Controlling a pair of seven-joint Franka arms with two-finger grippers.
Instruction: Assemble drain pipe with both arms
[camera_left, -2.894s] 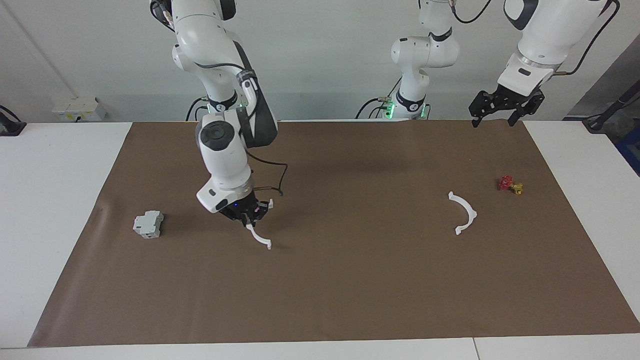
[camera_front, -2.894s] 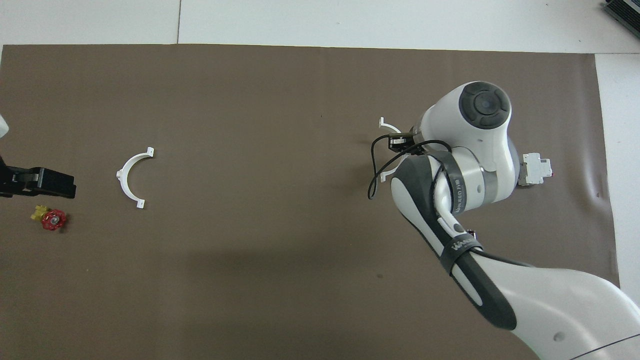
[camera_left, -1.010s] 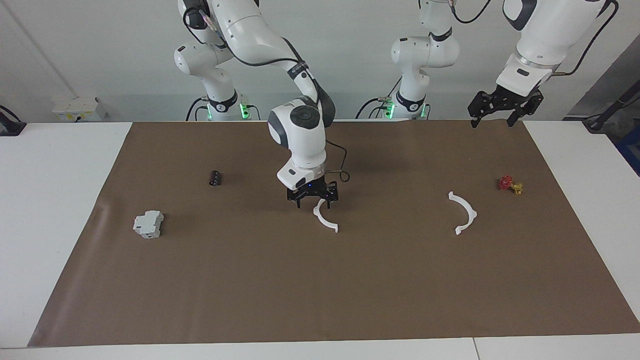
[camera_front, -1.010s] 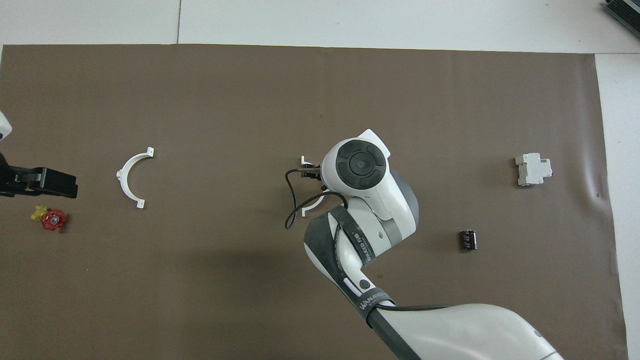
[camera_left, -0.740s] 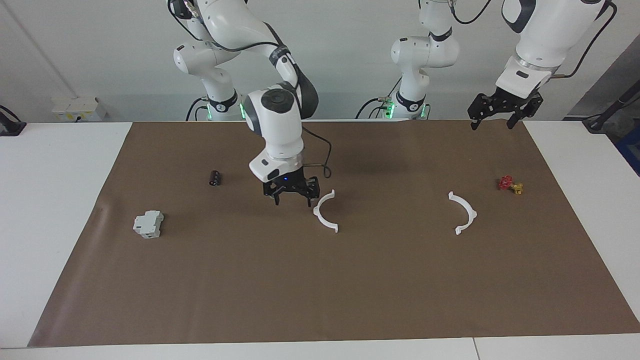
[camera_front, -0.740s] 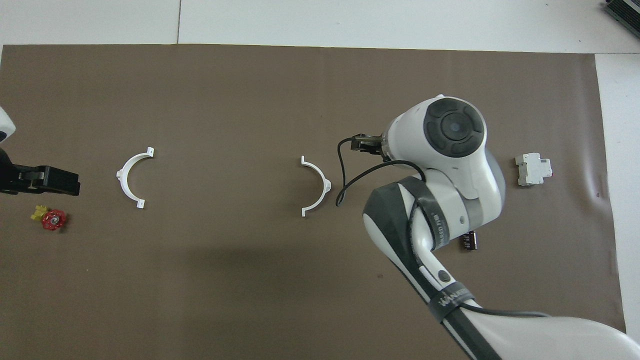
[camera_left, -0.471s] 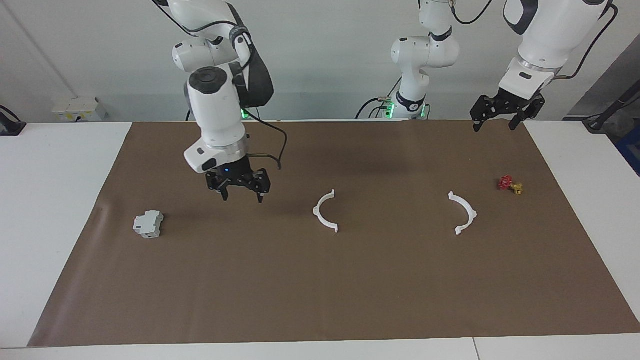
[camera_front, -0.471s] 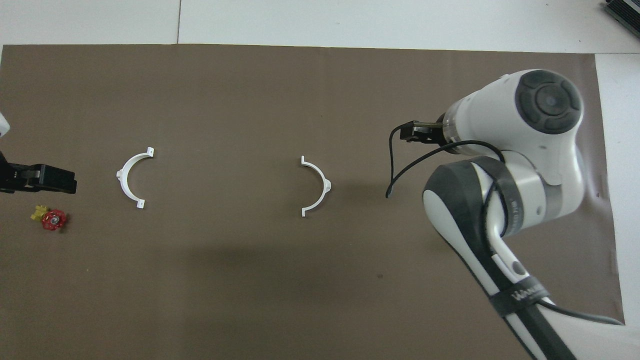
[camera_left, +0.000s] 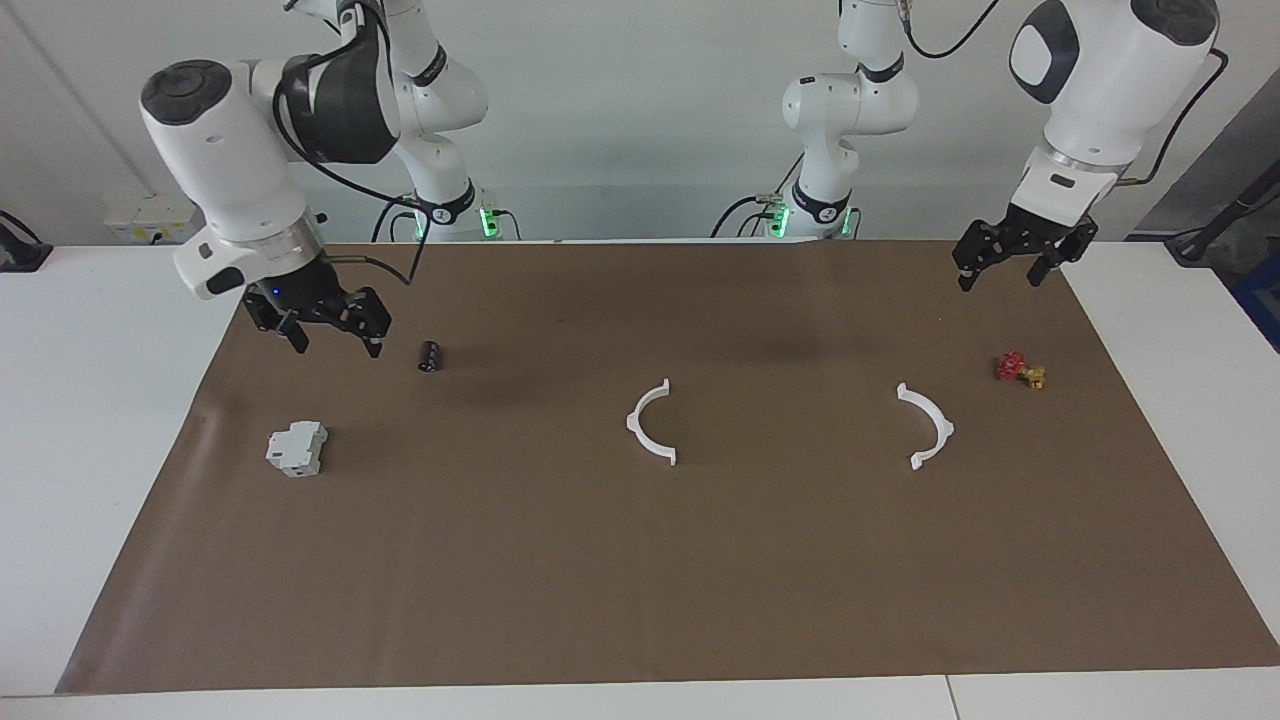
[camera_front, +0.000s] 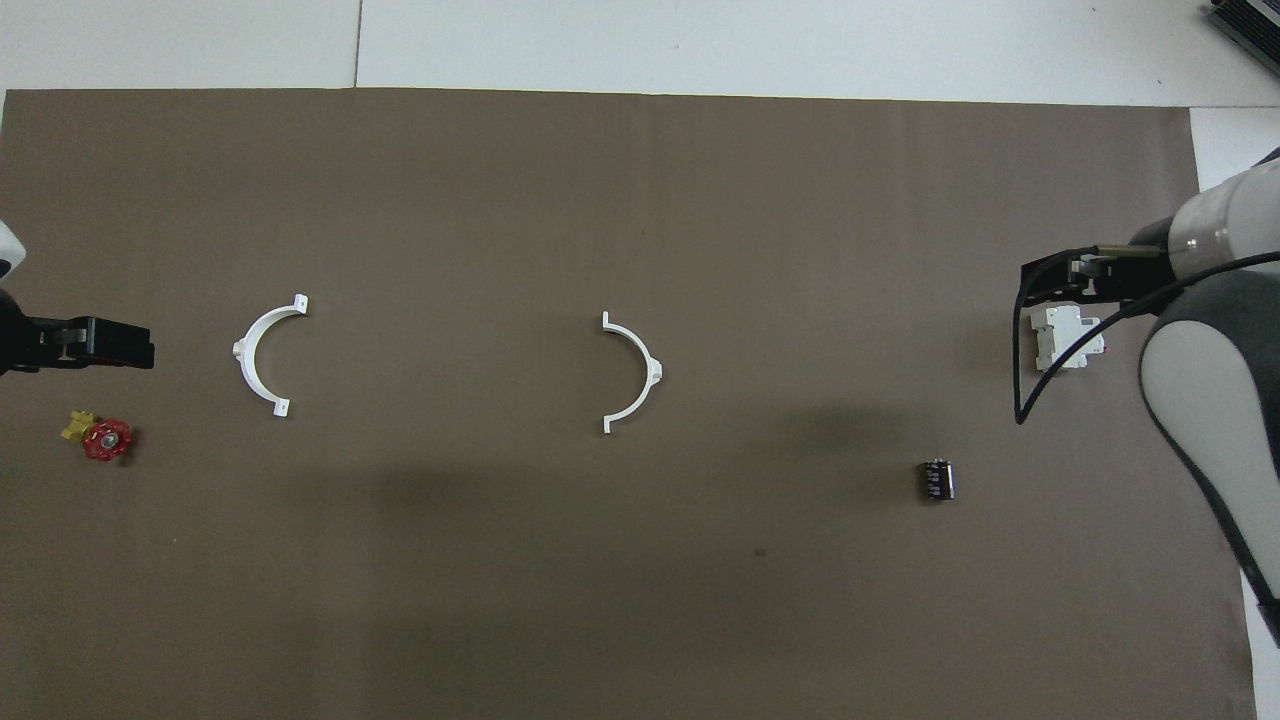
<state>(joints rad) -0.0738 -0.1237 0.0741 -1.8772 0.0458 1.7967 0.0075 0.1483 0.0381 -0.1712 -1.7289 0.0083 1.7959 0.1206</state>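
The robot's left gripper should close on the curved middle (camera_front: 245, 352) of the white half-ring lying near the red and yellow valve piece.
Two white half-rings of the drain pipe lie apart on the brown mat. One half-ring (camera_left: 634, 428) (camera_front: 652, 370) lies at the mat's middle. The other half-ring (camera_left: 946, 428) (camera_front: 245, 355) lies toward the left arm's end, with the two open sides facing each other. My right gripper (camera_left: 335, 340) (camera_front: 1060, 275) is open and empty, raised over the mat's edge at the right arm's end, near the grey-white block. My left gripper (camera_left: 1003, 275) (camera_front: 100, 343) is open and empty, raised over the mat at the left arm's end.
A grey-white boxy block (camera_left: 296, 449) (camera_front: 1065, 338) and a small black cylinder (camera_left: 429, 356) (camera_front: 937, 479) lie toward the right arm's end. A red and yellow valve piece (camera_left: 1020, 369) (camera_front: 100, 437) lies toward the left arm's end, beside the half-ring there.
My right gripper carried one half-ring to the mat's middle, let it go, and swung up and away to the right arm's end. My left gripper dropped slightly.
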